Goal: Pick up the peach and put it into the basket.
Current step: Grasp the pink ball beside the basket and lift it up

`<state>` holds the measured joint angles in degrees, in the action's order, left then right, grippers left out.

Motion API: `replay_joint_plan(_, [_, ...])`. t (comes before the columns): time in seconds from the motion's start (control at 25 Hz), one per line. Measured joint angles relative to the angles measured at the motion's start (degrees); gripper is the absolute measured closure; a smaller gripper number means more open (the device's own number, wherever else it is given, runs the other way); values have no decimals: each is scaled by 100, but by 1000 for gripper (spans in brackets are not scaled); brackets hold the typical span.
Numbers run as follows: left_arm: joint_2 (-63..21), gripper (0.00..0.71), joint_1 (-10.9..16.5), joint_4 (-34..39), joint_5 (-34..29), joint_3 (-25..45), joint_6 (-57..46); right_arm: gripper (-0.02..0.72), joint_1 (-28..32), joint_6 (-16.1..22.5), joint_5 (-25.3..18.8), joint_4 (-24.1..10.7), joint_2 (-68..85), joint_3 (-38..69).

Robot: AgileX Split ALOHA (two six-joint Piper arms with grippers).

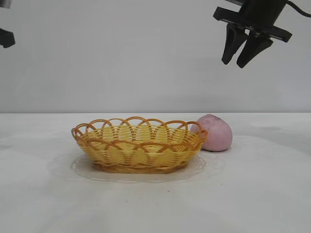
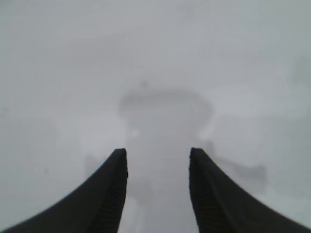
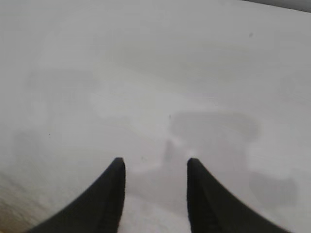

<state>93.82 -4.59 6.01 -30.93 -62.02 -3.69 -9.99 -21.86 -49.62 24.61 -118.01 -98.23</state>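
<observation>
I should bring the fingers of my right gripper closed on the top of the pink-mauve peach (image 1: 210, 119), beside the rim of the basket.
The pink-mauve peach (image 1: 214, 132) rests on the white table just behind the right end of the yellow-orange woven basket (image 1: 138, 144), touching or nearly touching its rim. My right gripper (image 1: 234, 63) hangs high above the table, up and a little right of the peach, open and empty; its wrist view (image 3: 155, 161) shows only bare table between the fingers. The left arm (image 1: 6, 38) is parked at the upper left edge; its gripper (image 2: 158, 151) is open over bare table. Neither wrist view shows the peach; the right one shows a blurred bit of the basket in its lower left corner.
The white table (image 1: 262, 194) spreads wide around the basket, in front and on both sides. A plain grey wall stands behind.
</observation>
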Motion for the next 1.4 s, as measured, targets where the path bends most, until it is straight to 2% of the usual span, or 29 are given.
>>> replay_joint_plan(0.16, [-1210,451,0,-95,91,564,62,456,0,0,-53,11,0,0])
replay_joint_plan(0.28, [-2265,451,0,-95,-106,1094,76,456,0,0,-66,53,0,0])
replay_joint_plan(0.72, [-5448,451,0,-182,-1982,2794,66,456,0,0,-101,110,0,0])
replay_joint_plan(1.04, [-7336,451,0,-163,-3162,3080,58,456,0,-37,-104,137,0,0])
replay_joint_plan(1.16, [-7892,451,0,-228,-3271,3368,58,456,0,-83,-128,146,0,-8])
replay_joint_plan(1.4, [-9001,451,0,-274,-3294,3425,110,456,0,-112,-279,146,0,-8])
